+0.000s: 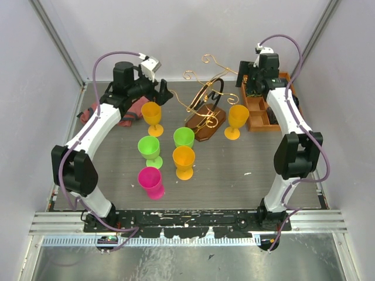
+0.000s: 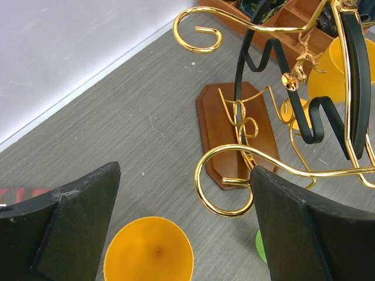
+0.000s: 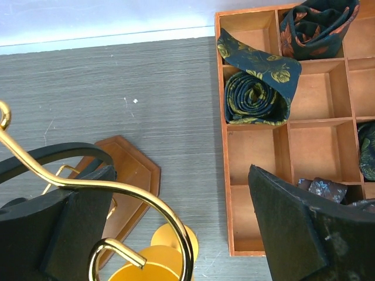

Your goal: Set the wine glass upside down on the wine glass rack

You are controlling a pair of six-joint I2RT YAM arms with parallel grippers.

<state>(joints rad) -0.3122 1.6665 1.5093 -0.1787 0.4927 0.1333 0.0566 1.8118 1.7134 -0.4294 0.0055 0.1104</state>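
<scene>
My right gripper will grab the orange wine glass's rim [image 1: 248,112], on the side facing the compartment tray, next to the wine glass rack.
The wine glass rack [image 1: 205,114], gold wire with curled arms on a brown wooden base, stands at the table's back middle. Several plastic wine glasses stand upright around it: an orange one [image 1: 152,114] to its left, an orange one [image 1: 238,119] to its right, and two green, an orange and a pink one in front. My left gripper [image 1: 163,93] is open and empty above the left orange glass [image 2: 149,253], with the rack's base [image 2: 234,132] ahead. My right gripper [image 1: 253,88] is open and empty above the gap between rack [image 3: 132,175] and tray; the right orange glass [image 3: 140,272] shows below.
An orange-brown compartment tray [image 1: 258,115] with rolled ties [image 3: 252,96] sits at the back right, under the right arm. A red cloth [image 1: 126,115] lies at the back left under the left arm. White walls close in the back and both sides.
</scene>
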